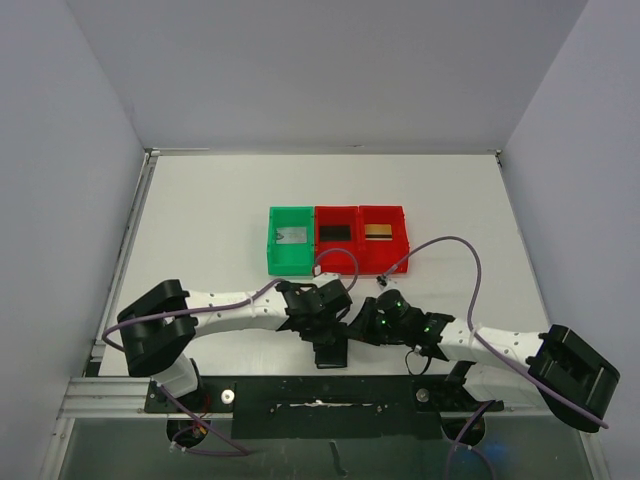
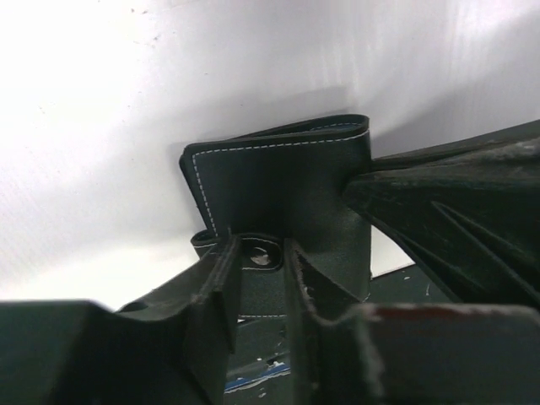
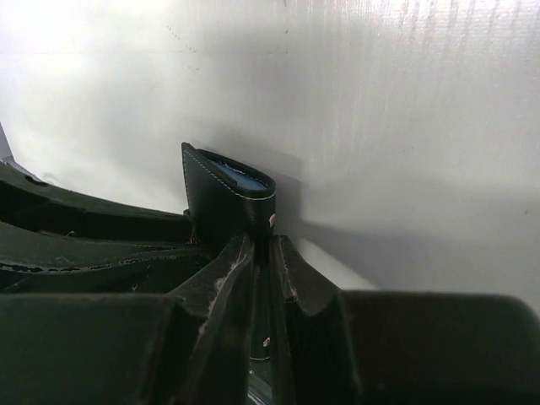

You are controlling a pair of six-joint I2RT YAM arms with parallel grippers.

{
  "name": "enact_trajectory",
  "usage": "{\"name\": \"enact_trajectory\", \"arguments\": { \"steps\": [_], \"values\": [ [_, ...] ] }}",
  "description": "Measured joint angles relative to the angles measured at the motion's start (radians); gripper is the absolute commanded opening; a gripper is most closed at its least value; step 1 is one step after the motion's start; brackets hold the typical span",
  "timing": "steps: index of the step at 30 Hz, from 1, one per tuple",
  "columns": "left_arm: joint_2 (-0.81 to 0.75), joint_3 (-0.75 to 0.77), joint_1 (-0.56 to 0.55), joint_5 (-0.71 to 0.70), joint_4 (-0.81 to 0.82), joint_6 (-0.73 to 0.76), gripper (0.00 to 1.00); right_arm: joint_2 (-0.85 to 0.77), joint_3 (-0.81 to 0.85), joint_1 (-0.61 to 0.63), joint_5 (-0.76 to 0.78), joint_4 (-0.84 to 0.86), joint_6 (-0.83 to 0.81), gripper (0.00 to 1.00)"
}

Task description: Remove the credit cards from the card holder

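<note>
The strap tab lies over the card holder's front, so my left gripper needs to retake the strap [image 2: 207, 241] and peel it aside while my right gripper steadies the card holder's edge.
The card holder [image 1: 331, 355] is a black folded wallet with white stitching, held up off the table between both grippers near the front edge. My left gripper [image 1: 322, 330] is closed around its strap tab with the metal snap [image 2: 260, 256], a narrow gap between the fingers. My right gripper [image 1: 354, 328] is shut on the wallet's edge [image 3: 221, 198]; bluish lining shows at its top. The credit cards lie in the bins: the pale grey one [image 1: 290, 236], the black one [image 1: 334, 233] and the gold one [image 1: 378, 231].
A green bin [image 1: 272, 250] and two red bins [image 1: 357, 252] stand side by side at mid table, just beyond the grippers. Purple cables loop over both arms. The black base rail [image 1: 300, 400] runs along the near edge. White walls enclose the table.
</note>
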Motion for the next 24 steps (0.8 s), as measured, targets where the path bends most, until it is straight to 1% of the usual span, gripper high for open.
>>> {"name": "enact_trajectory", "arguments": {
  "steps": [3, 6, 7, 10, 13, 18, 24],
  "values": [
    [-0.003, 0.006, -0.007, -0.014, -0.004, -0.004, 0.1, -0.006, 0.0, 0.0, 0.003, -0.004, 0.001, 0.02],
    [-0.007, 0.006, -0.007, -0.028, -0.011, -0.015, 0.08, -0.007, 0.0, -0.001, 0.006, -0.012, 0.003, 0.02],
    [-0.011, 0.005, -0.008, -0.033, -0.011, -0.018, 0.1, -0.008, 0.0, -0.002, 0.006, -0.014, 0.003, 0.02],
    [-0.024, 0.0, -0.007, -0.045, -0.014, -0.021, 0.23, -0.011, 0.0, -0.008, 0.009, -0.016, 0.005, 0.02],
    [-0.031, -0.006, -0.007, -0.063, -0.033, -0.021, 0.33, -0.014, -0.003, -0.015, 0.011, -0.024, 0.005, 0.02],
    [-0.031, -0.006, -0.005, -0.086, -0.06, -0.022, 0.38, -0.015, -0.003, -0.015, 0.015, -0.029, 0.005, 0.03],
    [-0.031, -0.006, -0.005, -0.114, -0.087, -0.026, 0.38, -0.015, -0.003, -0.015, 0.015, -0.03, 0.005, 0.03]
  ]
}}
